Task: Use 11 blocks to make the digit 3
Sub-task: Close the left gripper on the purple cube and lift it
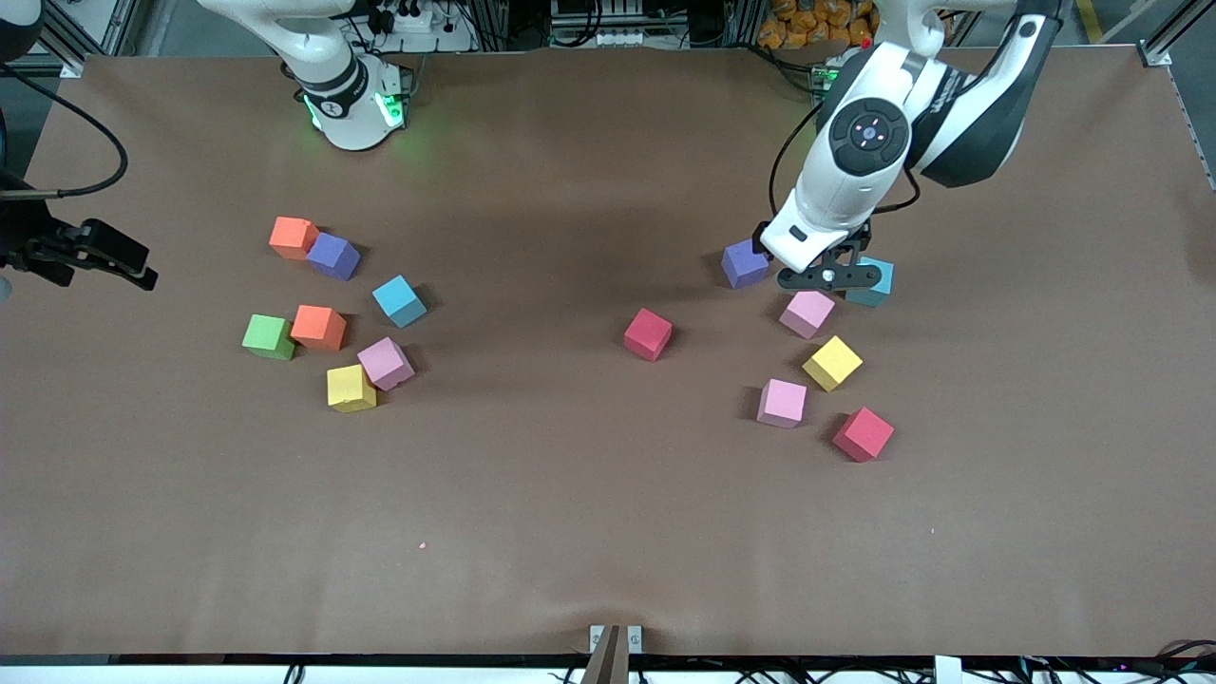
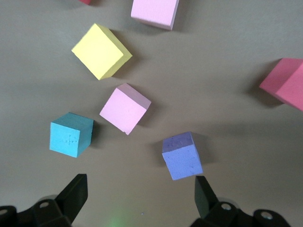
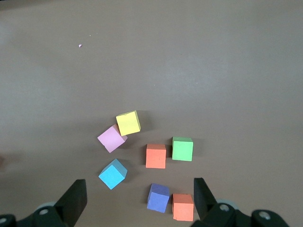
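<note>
My left gripper closes next on the opposite sides of the purple block [image 1: 746, 264] [image 2: 182, 157], which is lying near its open fingers, beside the pink block.
The blocks lie loose in two groups, and no digit 3 is in view. Toward the left arm's end are a purple block [image 1: 744, 264] [image 2: 182, 155], a light blue one [image 1: 872, 282] [image 2: 71, 134], a pink one [image 1: 807, 313] [image 2: 125, 109], a yellow one [image 1: 832, 362] [image 2: 101, 51], another pink [image 1: 782, 403] and two red [image 1: 863, 434] [image 1: 648, 333]. My left gripper [image 1: 826, 277] [image 2: 140, 194] hangs open over bare table between the purple and light blue blocks. My right gripper [image 3: 139, 198] is open and empty, high over the other group.
Toward the right arm's end lie a green cube [image 1: 268, 336] [image 3: 182, 148], two orange blocks [image 1: 318, 327] [image 1: 293, 237], a purple [image 1: 332, 256], a light blue [image 1: 399, 300], a pink [image 1: 386, 363] and a yellow [image 1: 351, 388]. A black device [image 1: 95, 252] juts in at that table end.
</note>
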You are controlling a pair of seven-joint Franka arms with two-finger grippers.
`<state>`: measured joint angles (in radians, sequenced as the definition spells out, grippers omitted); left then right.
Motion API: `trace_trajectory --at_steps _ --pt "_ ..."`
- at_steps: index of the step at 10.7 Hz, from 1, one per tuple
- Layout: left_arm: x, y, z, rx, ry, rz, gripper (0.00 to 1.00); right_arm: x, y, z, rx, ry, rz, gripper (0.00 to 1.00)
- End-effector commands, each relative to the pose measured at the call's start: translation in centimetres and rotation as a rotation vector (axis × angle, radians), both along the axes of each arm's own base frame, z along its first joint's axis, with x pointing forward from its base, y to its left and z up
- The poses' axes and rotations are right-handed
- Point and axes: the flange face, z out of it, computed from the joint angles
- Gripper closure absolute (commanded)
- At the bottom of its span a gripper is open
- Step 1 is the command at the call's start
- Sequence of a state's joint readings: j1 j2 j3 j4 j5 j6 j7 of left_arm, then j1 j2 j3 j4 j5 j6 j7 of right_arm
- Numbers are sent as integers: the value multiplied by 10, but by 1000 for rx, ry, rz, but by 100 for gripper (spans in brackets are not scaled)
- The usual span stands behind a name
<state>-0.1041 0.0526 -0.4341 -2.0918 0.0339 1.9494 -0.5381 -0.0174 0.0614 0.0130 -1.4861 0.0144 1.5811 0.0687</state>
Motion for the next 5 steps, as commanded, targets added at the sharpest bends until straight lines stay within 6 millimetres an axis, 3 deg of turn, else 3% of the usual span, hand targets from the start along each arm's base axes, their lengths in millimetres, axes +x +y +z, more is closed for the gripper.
trace_trajectory --at_steps 1,5 --pt "-14 5 -21 -4 -13 24 0 1 1 2 6 6 -6 0" --pt "-36 -23 -65 9 15 57 0 3 1 -2 6 14 -6 0"
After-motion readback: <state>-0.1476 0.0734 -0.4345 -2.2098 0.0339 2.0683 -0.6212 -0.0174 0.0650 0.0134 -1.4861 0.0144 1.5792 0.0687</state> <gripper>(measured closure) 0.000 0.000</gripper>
